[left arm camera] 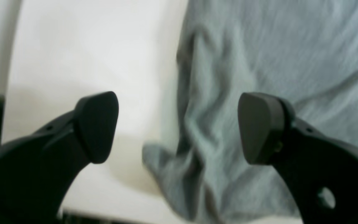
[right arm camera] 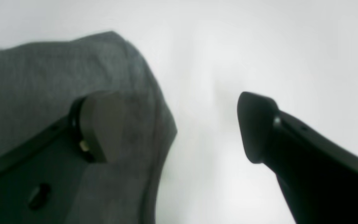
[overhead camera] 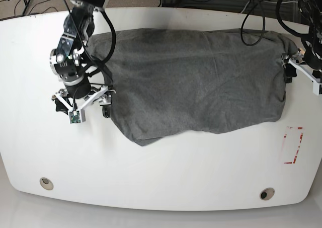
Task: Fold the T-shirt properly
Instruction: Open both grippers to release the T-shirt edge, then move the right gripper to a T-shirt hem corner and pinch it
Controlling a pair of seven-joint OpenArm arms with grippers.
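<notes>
Next, my left gripper moves to the T-shirt's front corner (overhead camera: pixel 279 109) nearest the red rectangle outline and closes there.
The heather-grey T-shirt (overhead camera: pixel 196 79) lies spread and rumpled across the middle of the white table (overhead camera: pixel 166 177), with one corner drooping toward the front at lower left. My right gripper (overhead camera: pixel 82 110) hovers open at the shirt's left edge. In the right wrist view one finger (right arm camera: pixel 101 127) is over the T-shirt (right arm camera: pixel 42 81) and the other is over bare table, with nothing between them at the right gripper (right arm camera: pixel 179 127). My left gripper (overhead camera: pixel 303 79) stands open at the shirt's right edge. Below the left gripper (left arm camera: pixel 179 127), a wrinkled corner of the T-shirt (left arm camera: pixel 259 56) lies loose.
A red rectangle outline (overhead camera: pixel 293 145) is marked on the table at the front right. Two round holes (overhead camera: pixel 46 182) (overhead camera: pixel 266 193) sit near the front edge. Cables (overhead camera: pixel 251 6) run behind the back edge.
</notes>
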